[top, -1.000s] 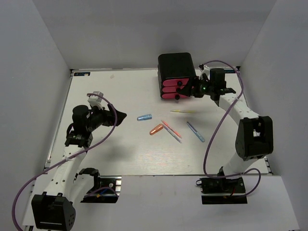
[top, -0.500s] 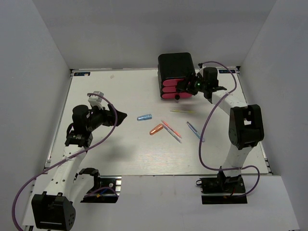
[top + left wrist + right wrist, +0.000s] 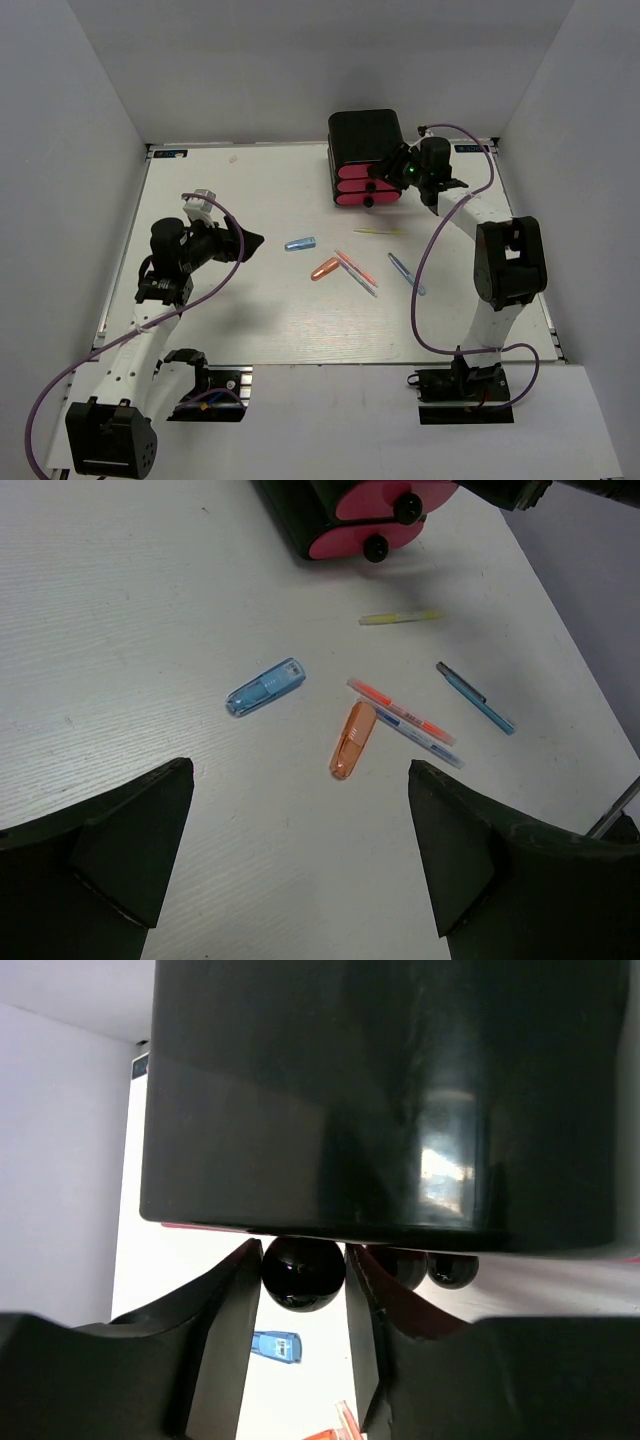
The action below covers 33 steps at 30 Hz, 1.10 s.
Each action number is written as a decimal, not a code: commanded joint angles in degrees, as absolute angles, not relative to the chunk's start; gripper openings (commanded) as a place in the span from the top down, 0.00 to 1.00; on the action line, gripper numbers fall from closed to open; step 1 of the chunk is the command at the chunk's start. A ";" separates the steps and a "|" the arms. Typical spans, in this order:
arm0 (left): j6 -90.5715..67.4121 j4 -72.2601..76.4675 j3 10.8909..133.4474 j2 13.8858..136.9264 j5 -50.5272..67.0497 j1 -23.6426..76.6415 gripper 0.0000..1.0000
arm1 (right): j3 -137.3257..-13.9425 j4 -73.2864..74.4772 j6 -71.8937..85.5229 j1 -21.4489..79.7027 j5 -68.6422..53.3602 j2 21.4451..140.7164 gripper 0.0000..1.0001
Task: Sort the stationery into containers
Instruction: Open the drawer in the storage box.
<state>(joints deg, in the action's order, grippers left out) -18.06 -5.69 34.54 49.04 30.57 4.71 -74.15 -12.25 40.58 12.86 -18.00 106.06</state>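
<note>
The robot's left gripper needs to move next to the blue capsule beside the orange capsule and close on the long sides at its middle [image 3: 300,243] [image 3: 266,687].
The black box [image 3: 365,138] with three pink-red drawers [image 3: 349,186] stands at the back of the table. My right gripper [image 3: 388,172] is at its front, its jaws closed on either side of the top drawer's black knob [image 3: 303,1271]. The other two knobs [image 3: 452,1270] show beside it. On the table lie a blue capsule [image 3: 299,243], an orange capsule [image 3: 325,268], thin orange and blue pens [image 3: 357,273], a yellow stick [image 3: 378,232] and a light-blue pen [image 3: 405,272]. My left gripper [image 3: 250,240] is open and empty, to the left of the blue capsule [image 3: 265,687].
The white table [image 3: 230,300] has grey walls on three sides. Cables loop from both arms. The box's lower knobs [image 3: 376,548] show in the left wrist view, with the orange capsule [image 3: 352,740] between my left fingers' line of sight.
My right gripper has moved left from beside the box onto the top drawer's knob. The left arm and the stationery have not moved.
</note>
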 commanded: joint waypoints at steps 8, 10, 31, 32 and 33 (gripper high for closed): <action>-17.31 -4.92 35.42 50.01 32.61 4.75 0.04 | -69.97 -17.58 40.87 13.01 -16.35 102.93 0.73; -17.31 -4.92 35.42 50.54 33.13 4.75 0.05 | -68.65 -17.75 40.78 12.92 -16.52 101.87 0.75; -16.17 -7.29 39.11 66.09 34.80 5.27 0.09 | -55.81 -20.39 38.23 12.48 -19.42 92.99 0.33; -16.17 -7.29 39.11 66.09 34.80 5.27 0.09 | -56.07 -20.48 38.06 12.57 -19.77 93.08 0.33; -16.17 -7.29 39.11 66.09 34.80 5.27 0.09 | -56.60 -20.30 37.80 12.39 -19.95 93.25 0.33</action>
